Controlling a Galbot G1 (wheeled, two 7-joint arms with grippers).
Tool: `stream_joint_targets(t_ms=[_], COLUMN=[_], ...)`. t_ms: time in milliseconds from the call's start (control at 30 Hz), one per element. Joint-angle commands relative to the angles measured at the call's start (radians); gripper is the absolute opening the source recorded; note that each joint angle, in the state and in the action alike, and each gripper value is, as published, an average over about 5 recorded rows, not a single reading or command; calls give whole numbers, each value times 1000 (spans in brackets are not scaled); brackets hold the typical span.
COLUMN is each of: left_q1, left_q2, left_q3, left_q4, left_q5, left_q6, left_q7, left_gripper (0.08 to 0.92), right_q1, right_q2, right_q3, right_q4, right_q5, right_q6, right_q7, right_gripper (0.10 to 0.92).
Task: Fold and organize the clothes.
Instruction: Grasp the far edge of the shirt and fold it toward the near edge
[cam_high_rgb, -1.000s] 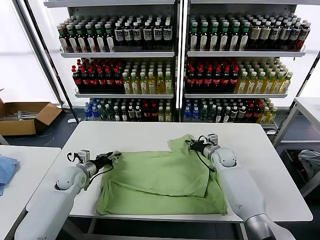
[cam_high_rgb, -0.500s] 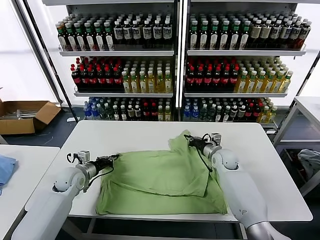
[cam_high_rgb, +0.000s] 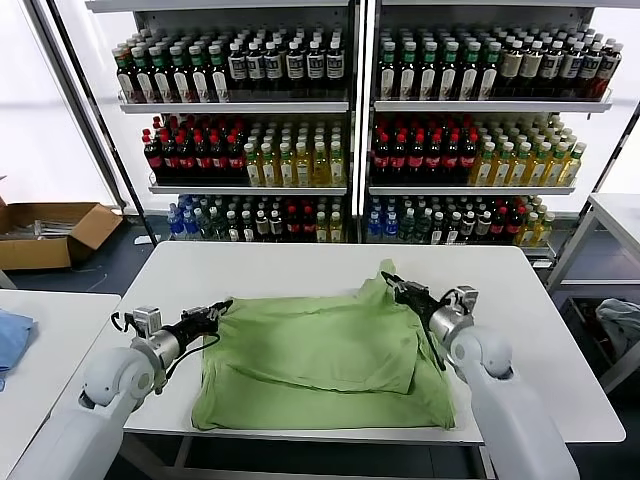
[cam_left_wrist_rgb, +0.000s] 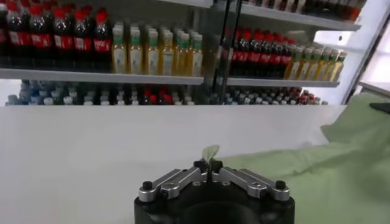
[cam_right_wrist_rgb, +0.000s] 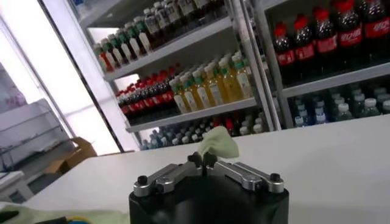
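Next, my left gripper lets go of the shirt's far corner on the shirt's side edge (cam_high_rgb: 214, 371), next to the end of the crease.
The clothes are one light green shirt (cam_high_rgb: 320, 365) lying partly folded on the white table (cam_high_rgb: 300, 265). My left gripper (cam_high_rgb: 224, 304) is shut on the shirt's far left corner. In the left wrist view a small tip of green fabric (cam_left_wrist_rgb: 210, 152) sticks out from between the closed jaws of the left gripper (cam_left_wrist_rgb: 207, 165). My right gripper (cam_high_rgb: 393, 282) is shut on the far right corner, which is lifted a little. In the right wrist view, a green fold (cam_right_wrist_rgb: 218, 141) rises from the right gripper (cam_right_wrist_rgb: 202, 160). The collar and chest print are hidden.
Shelves of bottles (cam_high_rgb: 350, 130) stand behind the table. A blue cloth (cam_high_rgb: 10, 338) lies on a second table at the left, and a cardboard box (cam_high_rgb: 50, 232) sits on the floor. A grey-blue fabric heap (cam_high_rgb: 620, 318) is at the right.
The left gripper has shut on the shirt's left corner. The right gripper has carried its corner to the right, and both arms have drawn outward, spreading the shirt's far edge wider.
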Motion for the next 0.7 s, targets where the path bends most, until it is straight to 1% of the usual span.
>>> stream_joint_targets(t_ms=[33, 167, 300, 400, 500, 700], left_q1=[261, 321, 406, 486, 547, 574], left_q2=[12, 15, 16, 6, -13, -44], left_q3=[-132, -160, -183, -182, -174, -179], left_q4=[-233, -265, -293, -318, -342, -350], left_q5=[27, 51, 81, 136, 207, 298], left_q6=[-23, -27, -36, -59, -74, -77], left_q7=[-7, -1, 13, 21, 27, 15], left_gripper=[92, 92, 92, 92, 92, 92], right_q1=[-317, -424, -523, -582, -620, -676], right_q2=[-33, -26, -25, -27, -24, -23], right_q3=[151, 184, 189, 180, 180, 213], right_q4=[298, 361, 390, 403, 411, 447], right_q5=[32, -25, -135, -213, -261, -314], right_q6=[6, 23, 62, 87, 99, 105], right_q7=[8, -4, -27, -38, -34, -18], right_gripper=[110, 110, 110, 110, 110, 112])
